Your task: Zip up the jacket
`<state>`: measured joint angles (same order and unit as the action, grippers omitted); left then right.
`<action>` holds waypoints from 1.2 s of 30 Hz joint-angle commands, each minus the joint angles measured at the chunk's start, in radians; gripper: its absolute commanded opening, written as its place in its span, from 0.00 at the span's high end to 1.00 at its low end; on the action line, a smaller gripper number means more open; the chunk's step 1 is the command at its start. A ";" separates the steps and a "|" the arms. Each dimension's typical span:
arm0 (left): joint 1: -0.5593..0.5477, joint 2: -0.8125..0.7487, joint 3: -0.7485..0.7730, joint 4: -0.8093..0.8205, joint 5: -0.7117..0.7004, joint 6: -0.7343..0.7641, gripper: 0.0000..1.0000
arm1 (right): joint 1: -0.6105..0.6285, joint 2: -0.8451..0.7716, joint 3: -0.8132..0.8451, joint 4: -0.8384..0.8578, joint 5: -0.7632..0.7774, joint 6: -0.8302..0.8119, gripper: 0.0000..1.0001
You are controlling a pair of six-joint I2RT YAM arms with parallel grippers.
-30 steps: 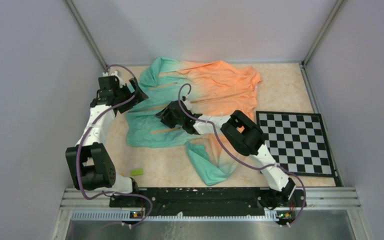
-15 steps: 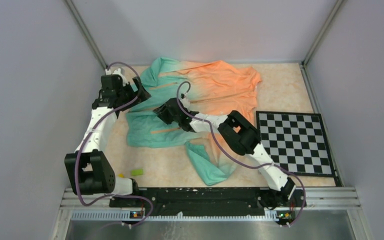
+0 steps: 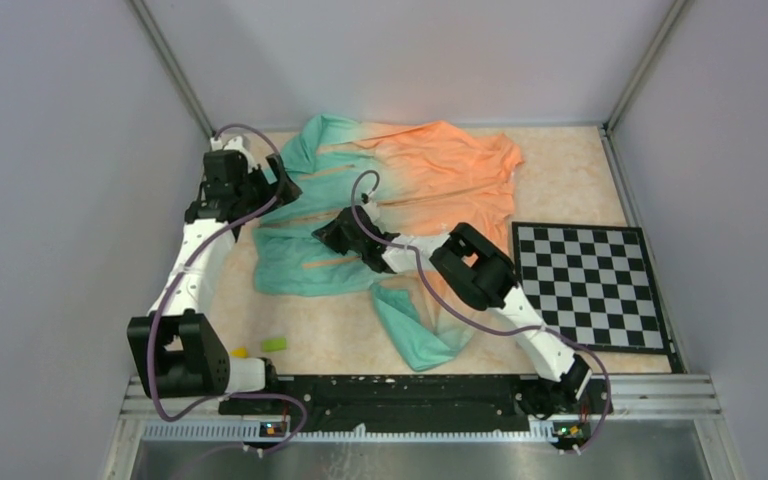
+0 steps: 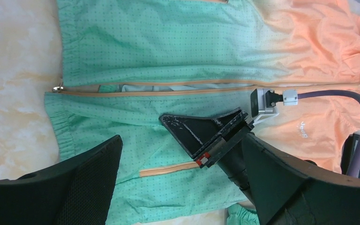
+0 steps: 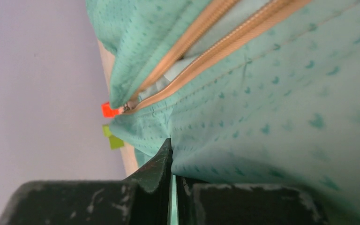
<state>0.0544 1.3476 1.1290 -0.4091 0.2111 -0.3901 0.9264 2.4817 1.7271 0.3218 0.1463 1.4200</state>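
Next, I open my right gripper, which holds a teal fold far from the zipper pull, and take the zipper tape (image 4: 82, 93) close to the pull with it.
The jacket (image 3: 400, 190) lies flat at the back of the table, teal on the left and orange on the right. Its zipper (image 4: 168, 89) runs across the left wrist view, gaping slightly, with the pull (image 4: 56, 87) at the hem end. My left gripper (image 3: 282, 190) hovers open above the teal hem side (image 4: 180, 140), holding nothing. My right gripper (image 3: 332, 235) is shut on a fold of teal fabric just below the zipper (image 5: 173, 187). It also shows in the left wrist view (image 4: 168, 121). The zipper's tapes (image 5: 206, 33) run close above my right fingers.
A checkerboard (image 3: 590, 285) lies at the right. A small green piece (image 3: 274, 344) and a yellow piece (image 3: 239, 351) lie near the left arm's base. One sleeve (image 3: 415, 330) trails toward the front. Walls close in at left, right and back.
My left gripper has moved back and a little right, over the jacket's hem edge. My right arm's elbow has shifted left while its gripper has just closed on the teal fabric.
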 commanded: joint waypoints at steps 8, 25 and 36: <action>0.047 -0.171 -0.177 -0.001 -0.078 -0.041 0.01 | -0.015 -0.152 -0.244 0.480 -0.203 -0.329 0.99; 0.270 -0.111 -0.428 0.143 0.227 -0.300 0.33 | -0.038 -0.285 -0.425 0.527 -0.341 -0.496 1.00; 0.290 0.111 -0.381 0.215 0.337 -0.285 0.36 | -0.029 -0.319 -0.516 0.424 -0.355 -0.518 0.99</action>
<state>0.3340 1.4197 0.7071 -0.2749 0.5018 -0.6865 0.8940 2.2356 1.2190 0.7692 -0.1905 0.9424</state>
